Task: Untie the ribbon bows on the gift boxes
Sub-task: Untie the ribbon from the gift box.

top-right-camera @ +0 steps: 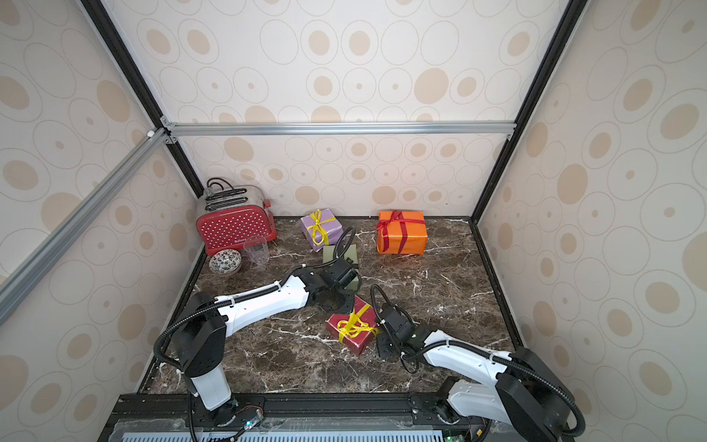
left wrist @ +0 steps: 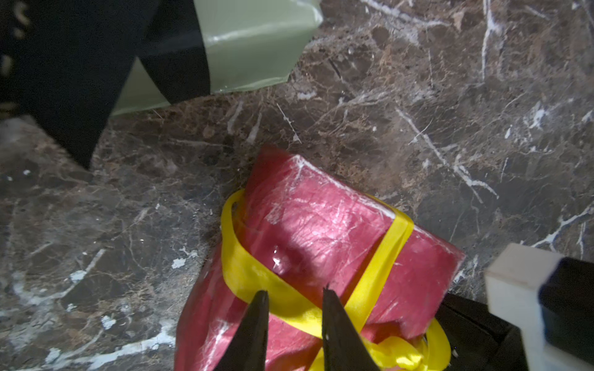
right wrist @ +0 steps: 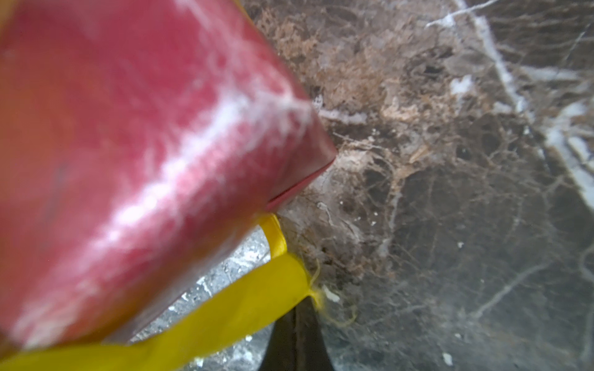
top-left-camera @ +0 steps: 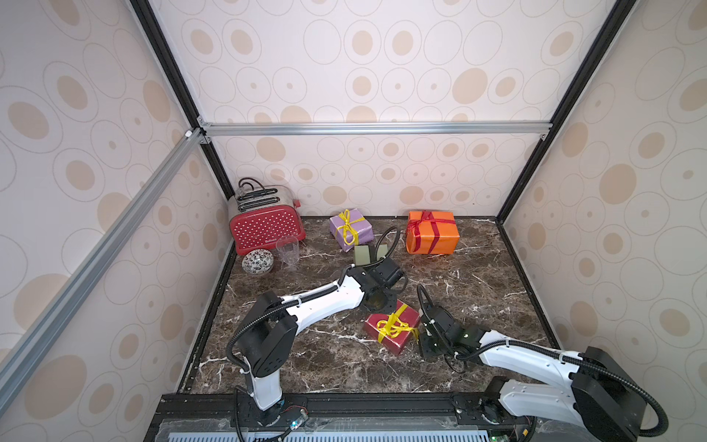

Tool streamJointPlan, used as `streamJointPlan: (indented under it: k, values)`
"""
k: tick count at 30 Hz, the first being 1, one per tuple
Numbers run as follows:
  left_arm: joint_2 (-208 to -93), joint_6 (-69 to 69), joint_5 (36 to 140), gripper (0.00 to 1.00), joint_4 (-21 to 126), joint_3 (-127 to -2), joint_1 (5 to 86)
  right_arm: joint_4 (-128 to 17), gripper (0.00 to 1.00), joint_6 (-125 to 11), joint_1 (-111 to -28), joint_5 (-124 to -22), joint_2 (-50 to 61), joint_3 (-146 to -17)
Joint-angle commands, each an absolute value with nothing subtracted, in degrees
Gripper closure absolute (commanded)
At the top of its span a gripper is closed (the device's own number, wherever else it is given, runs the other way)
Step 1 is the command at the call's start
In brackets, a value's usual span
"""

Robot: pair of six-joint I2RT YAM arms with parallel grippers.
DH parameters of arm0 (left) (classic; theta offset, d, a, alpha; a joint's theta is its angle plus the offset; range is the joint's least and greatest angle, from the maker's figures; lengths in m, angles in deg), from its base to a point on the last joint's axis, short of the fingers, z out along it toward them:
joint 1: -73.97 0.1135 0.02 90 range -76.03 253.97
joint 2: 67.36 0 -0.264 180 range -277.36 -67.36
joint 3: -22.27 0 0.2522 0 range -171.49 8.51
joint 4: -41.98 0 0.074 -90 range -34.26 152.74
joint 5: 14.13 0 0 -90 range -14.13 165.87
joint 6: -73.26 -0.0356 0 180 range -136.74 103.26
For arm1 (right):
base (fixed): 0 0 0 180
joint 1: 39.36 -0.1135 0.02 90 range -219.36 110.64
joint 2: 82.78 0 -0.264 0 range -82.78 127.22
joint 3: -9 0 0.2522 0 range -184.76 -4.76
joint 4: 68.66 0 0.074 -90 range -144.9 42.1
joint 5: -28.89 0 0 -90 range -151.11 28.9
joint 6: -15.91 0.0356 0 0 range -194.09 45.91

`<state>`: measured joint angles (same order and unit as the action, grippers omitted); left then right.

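Note:
The yellow ribbon piece lies flat under the narrow fingers of the robot's left gripper, so the left gripper needs to close them, pinch the ribbon piece [left wrist: 250, 272] and pull opposite the right gripper.
A dark red gift box [top-left-camera: 399, 344] [left wrist: 321, 225] lies front-centre, tied with a yellow ribbon bow [top-left-camera: 394, 327] [top-right-camera: 354, 326]. My left gripper [left wrist: 294, 290] hovers over its top. The jaws stand a little apart, astride a yellow ribbon strand [left wrist: 257, 276] lying on the paper. My right gripper [right wrist: 297, 302] is at the box's right side, shut on the yellow ribbon's frayed end [right wrist: 257, 302]. Behind the left wrist stands the olive green box [top-left-camera: 361, 255] with a black ribbon [left wrist: 173, 48]. At the back are a lilac box [top-left-camera: 359, 233] with a yellow bow [top-left-camera: 347, 225] and an orange box [top-left-camera: 440, 239] with a red bow [top-left-camera: 428, 225].
A red white-dotted toaster [top-left-camera: 267, 225] fills the back left corner. A clear cup [top-left-camera: 287, 249] and a patterned bowl [top-left-camera: 257, 262] stand in front of it. Patterned walls close in the marble floor [top-left-camera: 478, 291] on three sides.

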<state>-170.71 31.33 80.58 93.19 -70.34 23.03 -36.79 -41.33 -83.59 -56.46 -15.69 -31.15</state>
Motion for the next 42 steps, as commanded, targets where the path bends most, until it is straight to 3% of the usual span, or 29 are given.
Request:
streamJointPlan:
  k: [1, 5, 10, 15, 25, 28, 33, 38, 42]
  values:
    - [-173.06, 34.22, 80.8, 0.66, 95.95, -72.33, 22.47, -36.27, 1.0, -41.07, -83.29, -56.46, -15.28, -31.84]
    - [-173.27, 34.64, 80.51, 0.6, 95.46, -72.54, 21.72, -36.4, 1.0, -41.09, -83.23, -56.37, -15.59, -31.67]
    - [-173.23, 34.11, 80.66, 0.45, 96.65, -72.56, 20.84, -36.36, 1.0, -41.05, -83.28, -56.51, -15.6, -31.67]
    - [-170.91, 34.48, 79.8, 0.4, 97.96, -70.74, 20.8, -36.29, 1.0, -41.06, -83.28, -56.45, -15.76, -31.61]
    - [-173.49, 36.98, 78.23, 0.41, 99.78, -73.02, 19.27, -36.09, 1.0, -41.0, -83.25, -56.39, -14.87, -31.92]
    - [-175.8, 38.1, 77.02, 0.48, 100.26, -73.53, 19.08, -36.03, 1.0, -40.95, -83.29, -56.57, -15.43, -31.77]
    - [-176.21, 40.09, 74.73, 0.67, 98.61, -71.7, 19.08, -36.27, 1.0, -40.85, -83.27, -56.63, -16.93, -31.05]
    - [-175.05, 39.82, 73.29, 0.97, 96.85, -71.79, 19.05, -36.53, 1.0, -41.3, -83.28, -56.67, -16.53, -31.33]
    - [-173.1, 39.08, 71.01, 1.0, 96.46, -72.52, 19.21, -36.53, 1.0, -41.13, -83.23, -56.55, -16.31, -31.46]
